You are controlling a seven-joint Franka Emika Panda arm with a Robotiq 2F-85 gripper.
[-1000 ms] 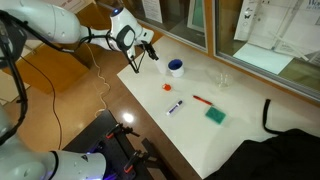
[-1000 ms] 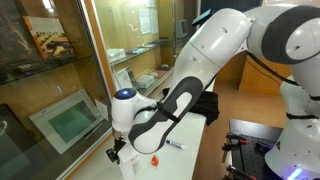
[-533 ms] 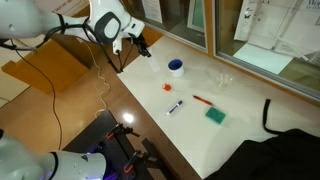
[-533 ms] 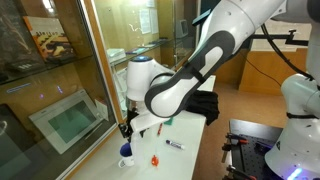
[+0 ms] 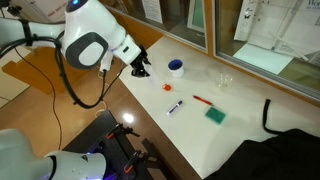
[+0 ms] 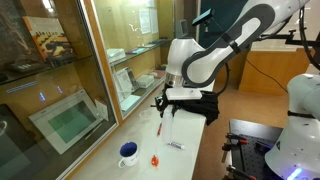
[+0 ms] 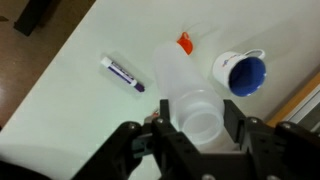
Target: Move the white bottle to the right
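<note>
Next, I release the white bottle on the table (image 5: 208,135) between the green sponge and the black cloth.
The white bottle (image 5: 222,80) is held in my gripper, translucent, above the white table (image 5: 190,135). My gripper (image 5: 140,68) hangs above the table's left corner, left of the mug (image 5: 176,68). In the wrist view the gripper (image 7: 190,128) has the white bottle (image 7: 192,95) filling the gap between its jaws, with both pads against its sides. The gripper also shows in an exterior view (image 6: 162,103), above the table.
On the table lie an orange cap (image 5: 168,88), a white-and-dark marker (image 5: 175,106), a red pen (image 5: 201,100) and a green sponge (image 5: 215,116). The wrist view shows the marker (image 7: 122,72), the cap (image 7: 185,43) and the mug (image 7: 245,72). Glass panels line the far side.
The arm has swung fast: the gripper dropped slightly beside the mug in one exterior view and moved away along the table in the other. The table objects have not moved.
</note>
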